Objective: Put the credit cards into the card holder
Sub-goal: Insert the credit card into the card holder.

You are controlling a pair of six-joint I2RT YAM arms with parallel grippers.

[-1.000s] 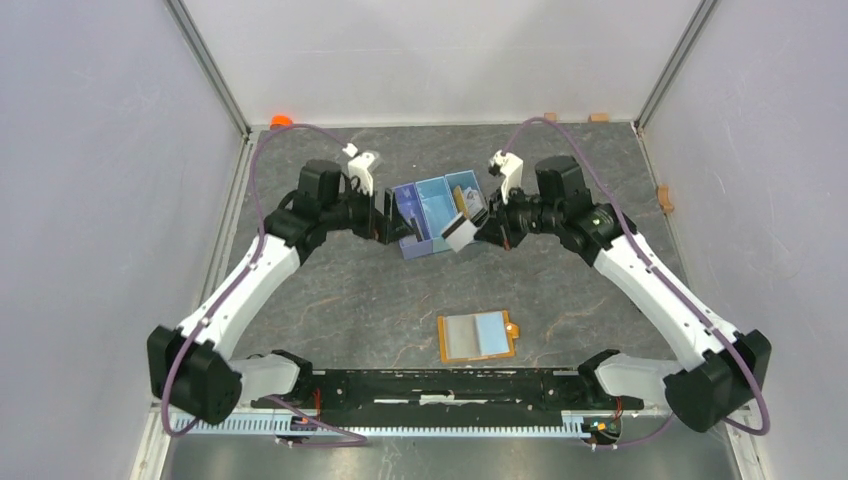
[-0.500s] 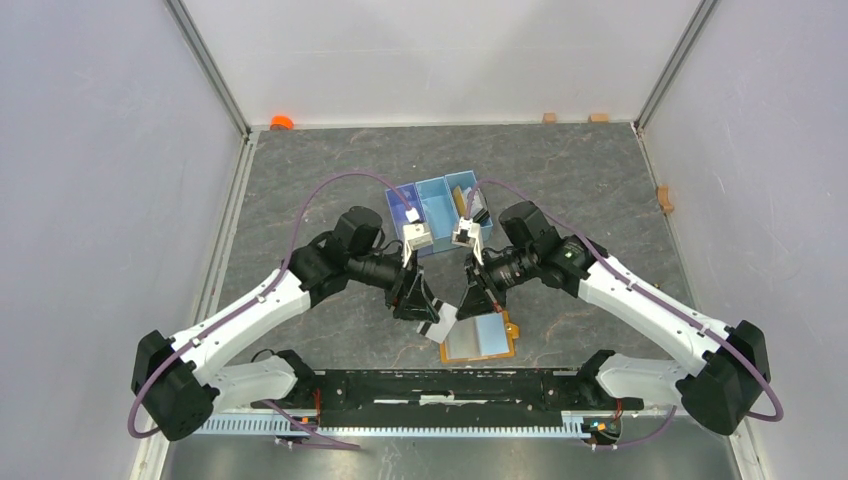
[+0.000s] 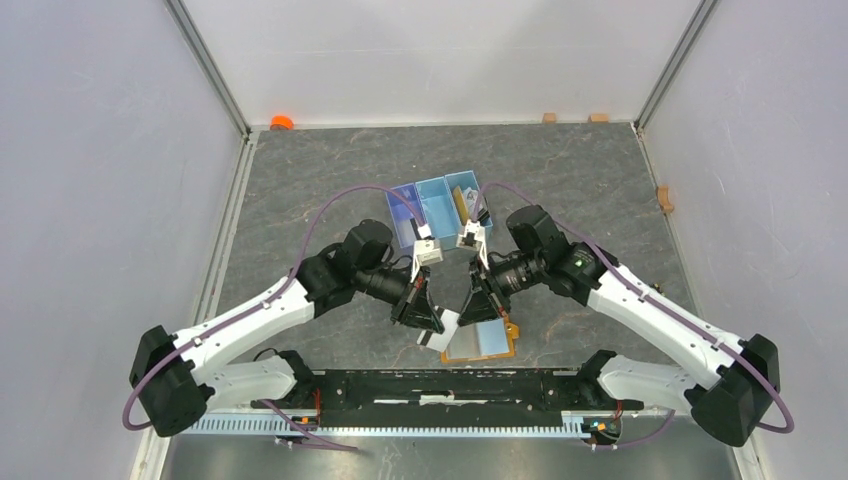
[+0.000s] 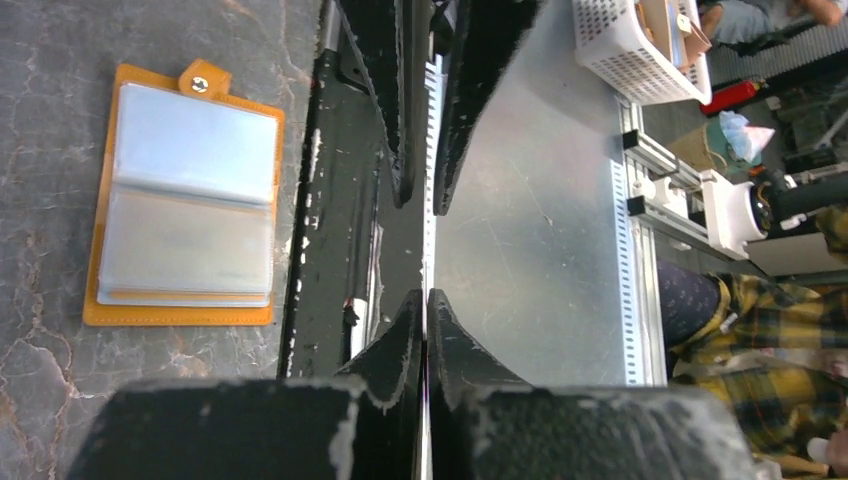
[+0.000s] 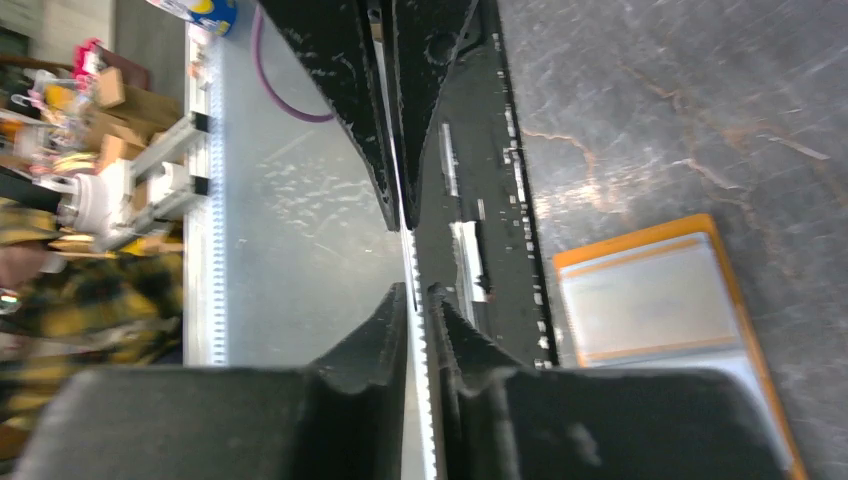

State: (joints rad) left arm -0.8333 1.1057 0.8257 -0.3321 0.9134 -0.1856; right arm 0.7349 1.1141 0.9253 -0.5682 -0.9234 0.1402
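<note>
My left gripper has the credit card's striped end, so next my right gripper takes the pale end [image 3: 450, 321], freeing my left gripper to steady the card holder.
The card holder [image 3: 485, 342] lies open on the table near the front edge, orange-tan with a grey and a light-blue panel; it also shows in both wrist views [image 4: 185, 215] [image 5: 660, 300]. A pale grey credit card [image 3: 447, 323] hangs tilted just left of it, above the table. My left gripper [image 3: 428, 318] is shut on the card's left end, and in the left wrist view only a thin pale edge shows between its fingertips [image 4: 427, 295]. My right gripper [image 3: 472, 308] faces it from the right, its jaws nearly together [image 5: 418, 290] on the same card.
A blue three-compartment tray [image 3: 435, 205] stands behind the arms with more cards [image 3: 463, 203] in its right section. The black base bar [image 3: 450, 385] and metal rail run just in front of the card holder. A small orange object [image 3: 281, 122] sits at the back left corner.
Both arms swung from the tray down to the card holder, the right carrying the grey card. The left gripper, open before, has shut on the card's other end.
</note>
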